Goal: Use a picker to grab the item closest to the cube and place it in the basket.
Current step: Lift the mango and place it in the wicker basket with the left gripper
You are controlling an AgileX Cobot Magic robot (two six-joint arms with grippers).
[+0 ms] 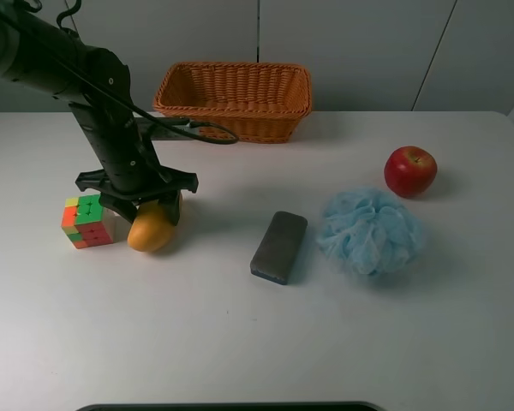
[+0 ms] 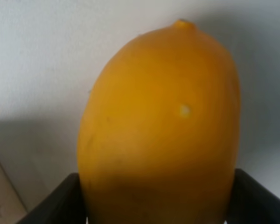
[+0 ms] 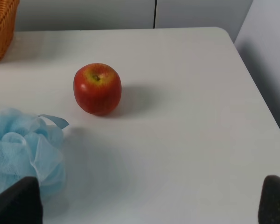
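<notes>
Next, my left gripper releases the fruit inside the wicker basket [image 1: 251, 98] close to its back side, a little toward the apple's side.
A multicoloured cube [image 1: 89, 221] sits at the left of the white table. An orange-yellow mango-like fruit [image 1: 151, 231] lies right beside it, touching or nearly touching. My left gripper [image 1: 146, 205] reaches down onto the fruit, with its fingers [image 2: 53, 200] pressed against both sides. The fruit [image 2: 163, 126] fills the left wrist view. The wicker basket [image 1: 234, 101] stands at the back, apart from the arm. My right gripper [image 3: 149, 205] is open and empty; it does not show in the exterior view.
A grey block [image 1: 279, 247] lies mid-table. A blue bath puff [image 1: 370, 231] and a red apple [image 1: 410, 170] are at the right, also in the right wrist view: puff [image 3: 23, 149], apple [image 3: 97, 88]. A basket corner [image 3: 0, 28] shows there too.
</notes>
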